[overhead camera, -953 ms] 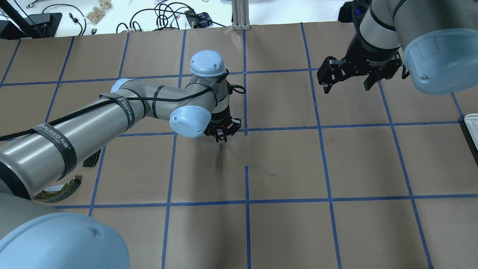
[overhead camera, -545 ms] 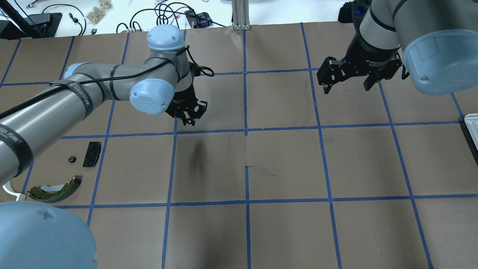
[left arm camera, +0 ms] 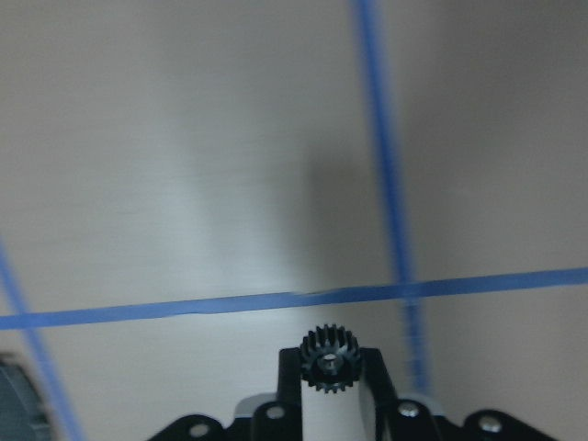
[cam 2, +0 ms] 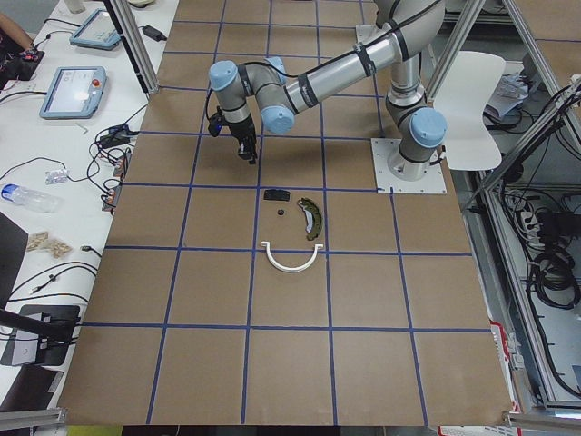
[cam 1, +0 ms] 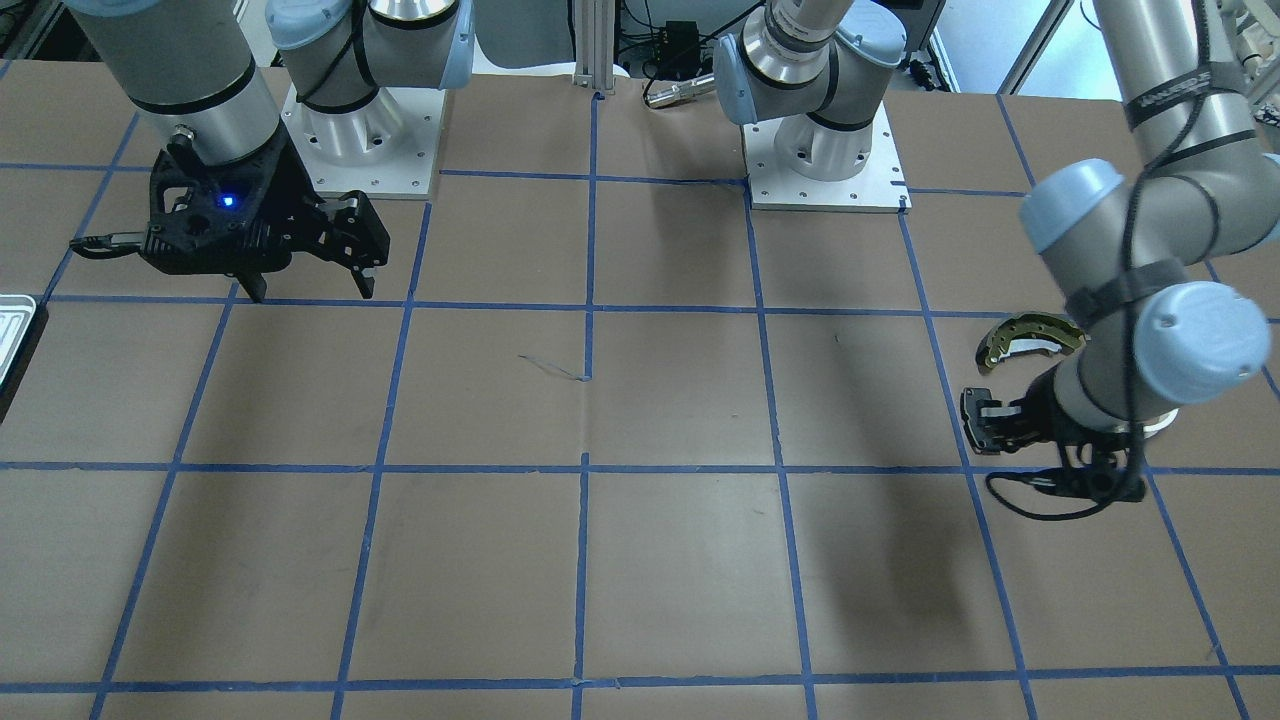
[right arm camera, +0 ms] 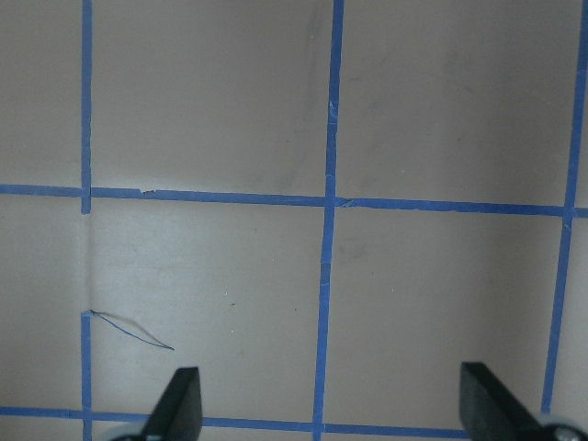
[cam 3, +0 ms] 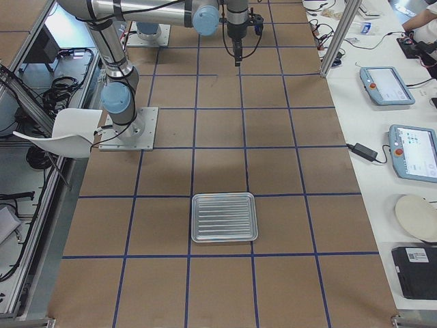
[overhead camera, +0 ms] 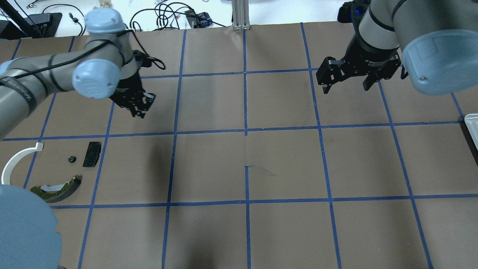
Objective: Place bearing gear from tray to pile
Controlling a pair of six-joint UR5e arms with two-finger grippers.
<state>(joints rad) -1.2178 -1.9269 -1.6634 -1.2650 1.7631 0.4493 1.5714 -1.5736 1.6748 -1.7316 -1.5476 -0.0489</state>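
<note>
The bearing gear, hanging above the table beyond the pile, will be let go by my left gripper on the table (cam 1: 1047,410) beside the black rectangular pad, near the olive-gold brake shoe.
My left gripper (overhead camera: 140,112) is shut on the bearing gear (left arm camera: 331,358), a tiny black toothed wheel pinched between the fingertips in the left wrist view. It hangs above the table, beyond and to the right of the pile. The pile holds an olive-gold brake shoe (overhead camera: 56,188), a white plastic arc (overhead camera: 15,162), a black rectangular pad (overhead camera: 92,154) and a small black round part (overhead camera: 71,159). The silvery tray (cam 3: 224,217) lies at the table's right end with nothing in it. My right gripper (overhead camera: 345,87) is open and empty at the far right.
The brown table is marked into squares by blue tape. Cables and small items lie past its far edge (overhead camera: 164,15). The left arm's elbow (overhead camera: 26,231) covers the near left corner in the overhead view.
My left arm has swung left and away from the table's middle, still shut on the gear, and the pile it hid now shows. The right arm has not moved.
</note>
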